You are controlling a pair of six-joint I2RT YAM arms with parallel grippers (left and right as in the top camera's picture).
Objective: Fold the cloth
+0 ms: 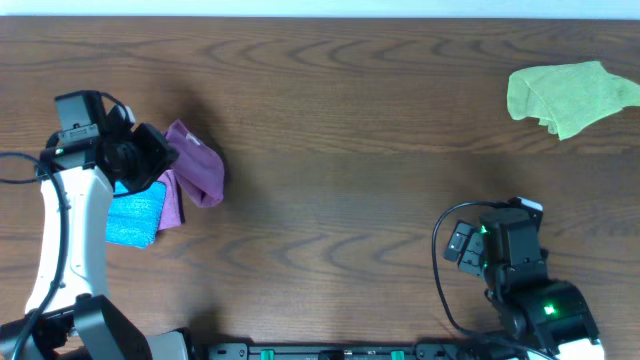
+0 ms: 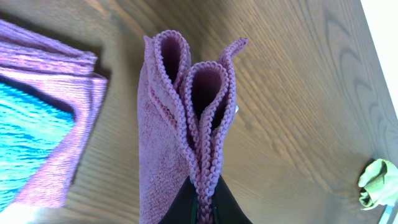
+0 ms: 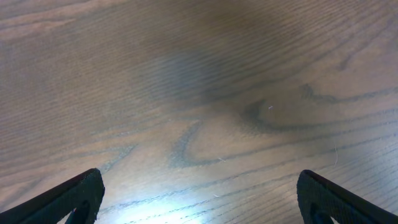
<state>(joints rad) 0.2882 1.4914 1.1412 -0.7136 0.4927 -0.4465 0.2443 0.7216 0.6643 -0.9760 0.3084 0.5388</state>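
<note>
I need to let go of the bunched purple cloth with my left gripper on top of the folded blue cloth (image 1: 122,206).
The purple cloth (image 1: 197,165) hangs bunched from my left gripper (image 1: 165,160) above the table's left side. In the left wrist view the cloth (image 2: 177,118) is gathered in several layers, its stitched edges pinched between the shut fingers (image 2: 202,208). A small white tag shows at its right edge. My right gripper (image 1: 505,235) rests at the front right. It is open and empty over bare wood in the right wrist view (image 3: 199,199).
A folded blue cloth (image 1: 134,216) lies on another purple cloth (image 1: 172,200) under my left arm; both also show in the left wrist view (image 2: 25,149). A lime-green cloth (image 1: 568,95) lies crumpled at the back right corner.
</note>
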